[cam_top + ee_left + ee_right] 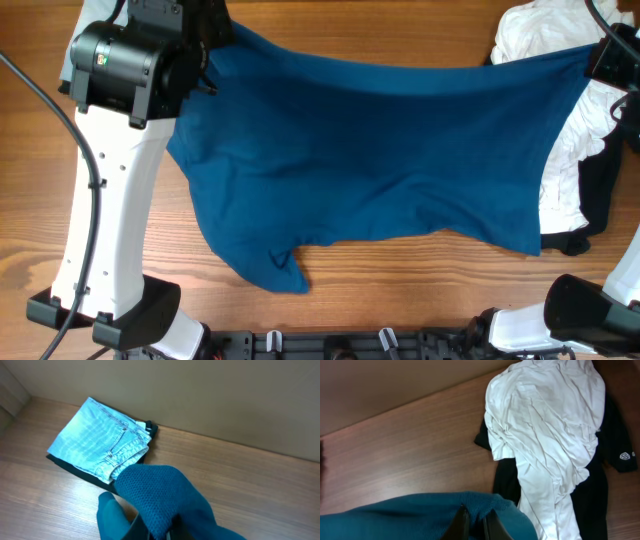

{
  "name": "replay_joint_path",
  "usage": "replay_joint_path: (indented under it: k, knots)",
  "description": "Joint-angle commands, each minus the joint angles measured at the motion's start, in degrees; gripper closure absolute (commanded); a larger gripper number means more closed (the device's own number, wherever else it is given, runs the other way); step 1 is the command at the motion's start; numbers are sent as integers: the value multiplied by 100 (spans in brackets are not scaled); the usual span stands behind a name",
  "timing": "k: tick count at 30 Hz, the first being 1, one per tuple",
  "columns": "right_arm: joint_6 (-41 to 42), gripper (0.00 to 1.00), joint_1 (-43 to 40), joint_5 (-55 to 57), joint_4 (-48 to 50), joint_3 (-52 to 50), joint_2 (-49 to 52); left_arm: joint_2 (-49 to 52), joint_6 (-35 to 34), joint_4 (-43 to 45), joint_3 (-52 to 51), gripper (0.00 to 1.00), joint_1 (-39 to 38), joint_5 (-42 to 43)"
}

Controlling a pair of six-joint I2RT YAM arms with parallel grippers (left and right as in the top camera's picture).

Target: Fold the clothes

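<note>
The teal blue garment's far corner will go down from my left gripper on the wooden table (pixel 238 98) beside the folded light blue jeans.
A teal blue garment (pixel 380 160) hangs stretched between both arms above the wooden table, its lower edge trailing at the front. My left gripper (pixel 167 532) is shut on its far left corner (pixel 160 495); in the overhead view that gripper (pixel 215 45) is at the far left, partly hidden by cloth. My right gripper (pixel 476 525) is shut on the far right corner (pixel 470 505); it shows in the overhead view (pixel 600 55) at the far right edge.
Folded light blue jeans (pixel 102 440) lie on a dark garment at the far left. A crumpled white shirt (pixel 545 430) lies over a black garment (pixel 620 445) at the right; both show in the overhead view (pixel 565 170). The wall runs behind the table.
</note>
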Motion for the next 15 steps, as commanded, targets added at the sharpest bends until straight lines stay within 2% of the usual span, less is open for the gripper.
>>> replay_joint_path:
  k: [1,8,15]
  knots:
    - [-120,96,-22,-94,-13,39,-177,227,-74,61,52,96,48,72]
    - [-160,96,-22,-96,352,37,-109,841,-66,721,52,96,155,116]
    - [-48,96,50,-120,2369,-22,872,1569,-50,2271,52,96,861,590]
